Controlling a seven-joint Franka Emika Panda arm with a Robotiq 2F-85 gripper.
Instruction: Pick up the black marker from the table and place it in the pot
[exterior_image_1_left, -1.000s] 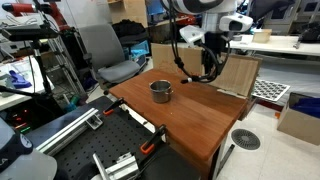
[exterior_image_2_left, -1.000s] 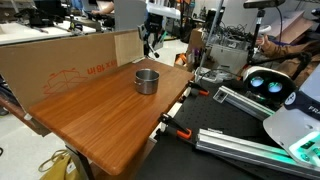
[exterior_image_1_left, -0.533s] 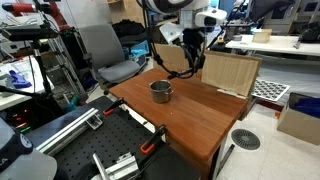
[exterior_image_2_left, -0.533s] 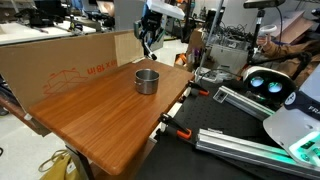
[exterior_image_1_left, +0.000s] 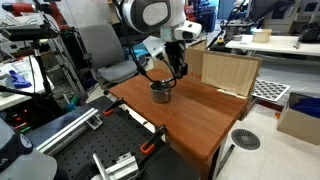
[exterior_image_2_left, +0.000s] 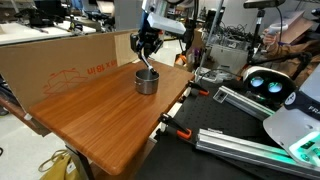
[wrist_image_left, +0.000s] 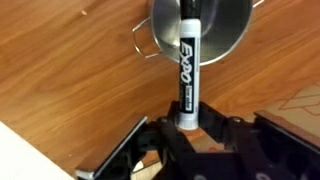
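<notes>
Next, my gripper lets go of the black marker inside the grey metal pot (exterior_image_1_left: 162, 86) (wrist_image_left: 197, 25), with the marker's whitish end leaning on the pot's rim.
My gripper (wrist_image_left: 186, 122) is shut on the black marker (wrist_image_left: 187, 62), gripping its whitish end. The marker's dark cap points away from me over the grey metal pot (wrist_image_left: 225, 35), which sits at the top of the wrist view on the reddish-brown table (wrist_image_left: 70, 80). In both exterior views the gripper (exterior_image_1_left: 176, 70) (exterior_image_2_left: 146, 48) hangs just above the pot (exterior_image_1_left: 160, 92) (exterior_image_2_left: 147, 81). The marker (exterior_image_2_left: 148, 65) hangs down from the jaws, with its lower tip at the pot's rim. The pot stands near the table's (exterior_image_1_left: 205, 115) middle.
A cardboard panel (exterior_image_2_left: 60, 70) runs along one long table edge, and a wooden board (exterior_image_1_left: 228, 72) stands at another edge. A grey office chair (exterior_image_1_left: 105, 50) is behind the table. Clamps and rails (exterior_image_2_left: 185, 130) line the near side.
The arm has carried the marker sideways from beside the wooden board to a spot right over the pot, and lower. The pot has not moved.
</notes>
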